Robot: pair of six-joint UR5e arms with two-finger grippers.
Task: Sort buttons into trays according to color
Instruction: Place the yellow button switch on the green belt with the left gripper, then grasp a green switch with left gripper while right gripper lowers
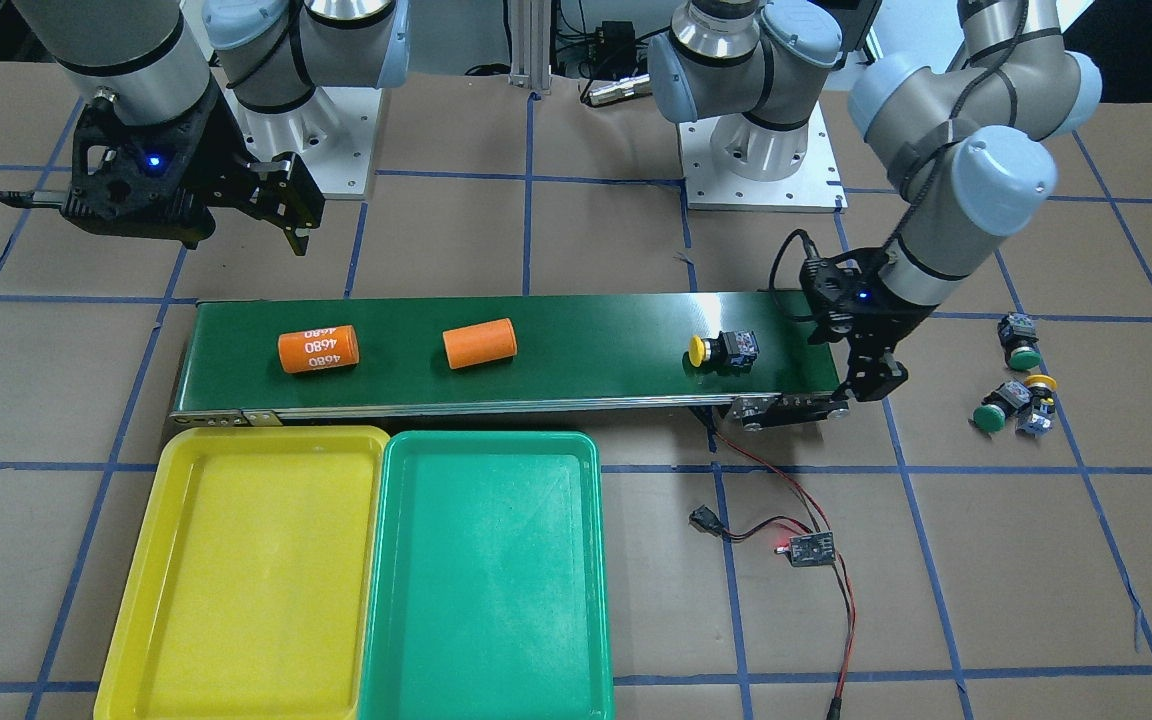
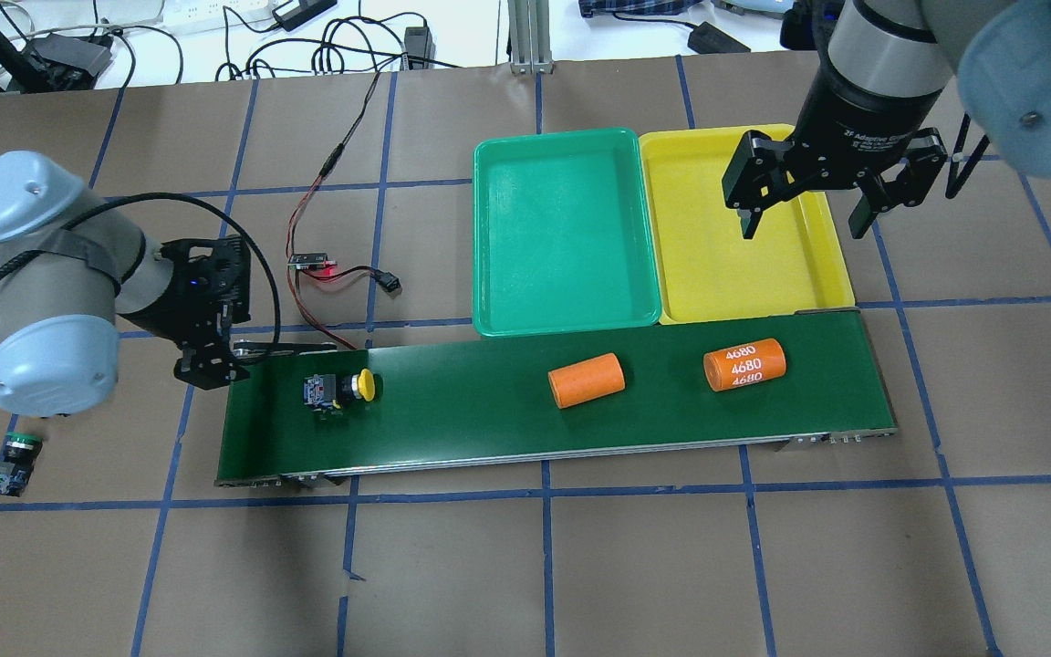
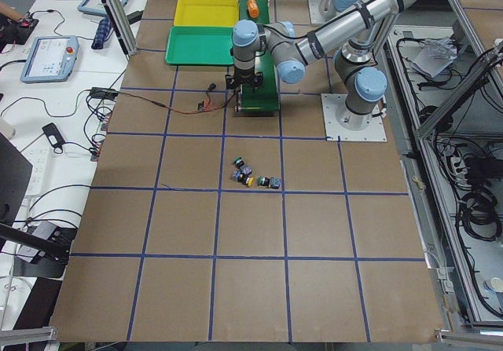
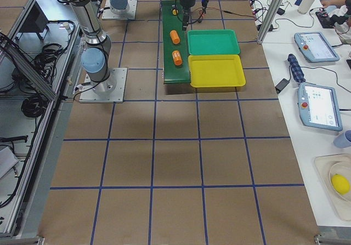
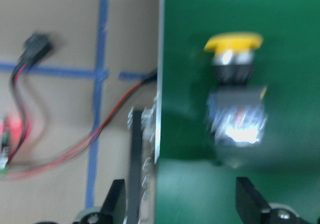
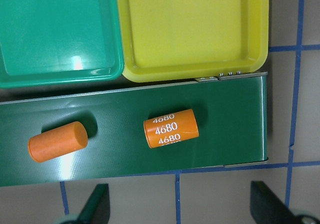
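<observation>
The robot's left gripper needs to next go to the green button touching the yellow one on the table and close on the green button's body (image 1: 1007, 398).
A yellow button (image 1: 726, 351) lies on its side on the dark green conveyor belt (image 1: 586, 340), near the end by my left arm; it also shows in the overhead view (image 2: 340, 388) and the left wrist view (image 5: 235, 83). My left gripper (image 5: 182, 204) is open and empty, just off that belt end (image 2: 206, 370), apart from the button. Three more buttons lie on the table beyond it: two green (image 1: 1019, 340) (image 1: 994, 410) and one yellow (image 1: 1039, 388). My right gripper (image 2: 804, 224) is open and empty, high up near the belt end that is by the yellow tray (image 2: 744, 265). The green tray (image 2: 562, 228) sits beside it.
Two orange cylinders lie on the belt, a plain one (image 2: 587, 380) and one marked "4680" (image 2: 744, 364). A small controller board (image 1: 806, 548) with red and black wires lies on the table near the belt's end. Blue tape lines grid the brown table.
</observation>
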